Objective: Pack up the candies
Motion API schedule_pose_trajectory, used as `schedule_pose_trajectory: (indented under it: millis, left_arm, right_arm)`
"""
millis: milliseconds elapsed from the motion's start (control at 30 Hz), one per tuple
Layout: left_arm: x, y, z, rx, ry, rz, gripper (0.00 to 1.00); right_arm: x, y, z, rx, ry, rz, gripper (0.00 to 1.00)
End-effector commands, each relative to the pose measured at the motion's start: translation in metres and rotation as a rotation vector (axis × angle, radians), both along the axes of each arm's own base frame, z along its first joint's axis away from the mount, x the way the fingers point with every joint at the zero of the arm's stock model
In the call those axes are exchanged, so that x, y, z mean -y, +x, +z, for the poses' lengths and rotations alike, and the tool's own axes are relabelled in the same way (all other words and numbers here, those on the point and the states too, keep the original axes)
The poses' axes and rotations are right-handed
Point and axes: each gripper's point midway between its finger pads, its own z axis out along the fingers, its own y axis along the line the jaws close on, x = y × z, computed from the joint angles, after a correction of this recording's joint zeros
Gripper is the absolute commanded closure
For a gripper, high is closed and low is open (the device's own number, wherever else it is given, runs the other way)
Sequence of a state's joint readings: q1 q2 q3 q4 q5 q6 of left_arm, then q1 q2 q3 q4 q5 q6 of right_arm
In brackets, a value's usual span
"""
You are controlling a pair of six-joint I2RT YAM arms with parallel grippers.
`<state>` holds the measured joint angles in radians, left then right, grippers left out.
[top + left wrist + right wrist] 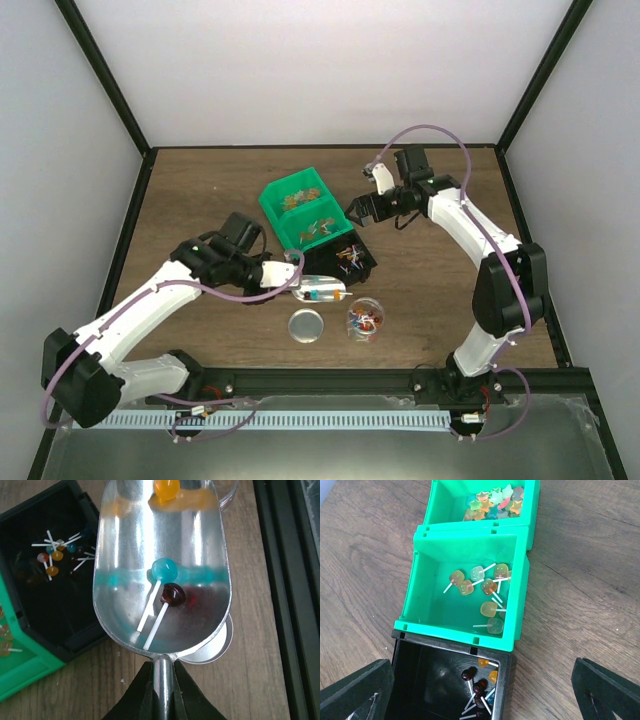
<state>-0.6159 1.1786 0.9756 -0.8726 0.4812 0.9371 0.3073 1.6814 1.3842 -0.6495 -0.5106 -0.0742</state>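
Note:
I need to release the metal scoop from my left gripper on the bare wooden table point(235, 245) beside the green bins, but it's too early for that. The scoop's tip is now between the black bin and the clear cup, and the scoop still holds lollipops.
My left gripper point(163, 680) point(287, 277) is shut on the handle of a metal scoop point(160, 540) point(322, 290). In the scoop lie three candies on white sticks: blue point(164, 570), dark red point(172, 595) and orange point(166, 487). The scoop's tip is between the black bin and a clear cup point(227, 495) point(365, 320) holding mixed candies. More candies point(52, 555) point(480, 690) lie in the black bin point(30, 605) point(420, 680) point(362, 262). My right gripper point(482, 665) point(362, 213) hangs open above the bins, with nothing between its fingers.
Two green bins point(285, 195) adjoin the black one: one point(427, 590) holds pale lollipops, the far one point(445, 505) star-shaped sweets. A round metal lid point(306, 326) point(222, 645) lies on the wooden table under the scoop's heel. A black rail point(285, 580) runs along the near edge.

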Motion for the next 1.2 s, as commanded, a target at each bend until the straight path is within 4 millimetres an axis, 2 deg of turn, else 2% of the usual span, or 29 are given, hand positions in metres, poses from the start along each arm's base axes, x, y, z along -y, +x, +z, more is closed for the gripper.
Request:
schedule_pose_trajectory:
  millis: [0, 300, 567, 833, 1167]
  left_arm:
    - [0.013, -0.010, 0.010, -0.014, -0.021, -0.064, 0.96]
    - [0.029, -0.021, 0.008, 0.003, 0.021, -0.130, 0.96]
    - [0.042, -0.016, 0.001, -0.039, 0.124, -0.088, 0.96]
    - [0.040, -0.017, -0.007, -0.042, 0.196, -0.093, 0.96]
    - [0.045, -0.019, -0.007, -0.023, 0.302, -0.091, 0.96]
  right_arm:
    - [0.005, -0.004, 0.011, 0.021, 0.019, -0.003, 0.00]
    - [0.011, -0.003, 0.011, 0.019, 0.017, -0.022, 0.00]
    - [0.012, -0.003, 0.012, 0.019, 0.020, -0.028, 0.00]
    - [0.015, -0.002, 0.013, 0.020, 0.024, -0.037, 0.00]
    - [0.015, -0.001, 0.010, 0.011, 0.033, -0.034, 0.00]
